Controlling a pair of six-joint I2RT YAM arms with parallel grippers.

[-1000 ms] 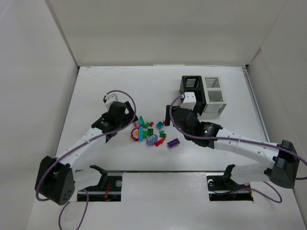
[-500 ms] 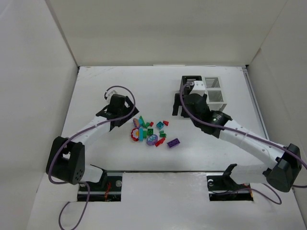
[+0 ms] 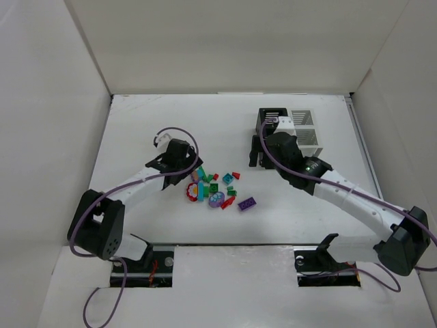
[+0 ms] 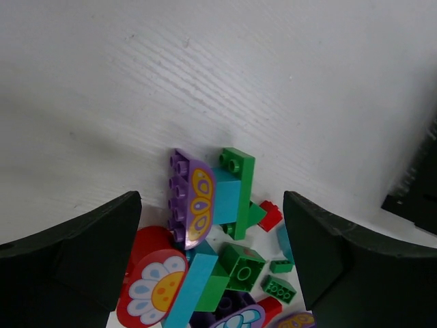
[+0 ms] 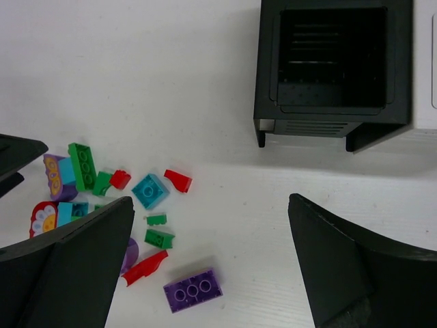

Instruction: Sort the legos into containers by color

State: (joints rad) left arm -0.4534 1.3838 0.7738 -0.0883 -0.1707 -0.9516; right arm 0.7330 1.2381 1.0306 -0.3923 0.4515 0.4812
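My left gripper will turn, as its fingers are across the joined green, teal and purple legos, and pinch the purple lego's ends [image 4: 183, 157] before it splits them.
The legos [image 3: 212, 191] lie in a loose pile at the table's middle, in green, teal, red and purple. My left gripper [image 3: 188, 171] hovers open over the pile's left end. In the left wrist view, a purple oval piece [image 4: 191, 201], a green brick [image 4: 237, 183] and a red flower disc [image 4: 150, 290] lie between its fingers [image 4: 75, 256], untouched. My right gripper [image 5: 212, 266] is open and empty, above bare table between the pile and the black container [image 5: 332, 68]. A purple brick [image 5: 193, 290] lies below it. The white container [image 3: 304, 134] adjoins the black one [image 3: 272, 121].
White walls enclose the table on three sides. A teal square brick [image 5: 150, 190] and a red wedge [image 5: 178, 180] lie at the pile's right edge. Purple cables loop off both wrists.
My left gripper has shifted right onto the pile's left end, and its jaws have narrowed a little. The right gripper moved back toward the black container, then held still.
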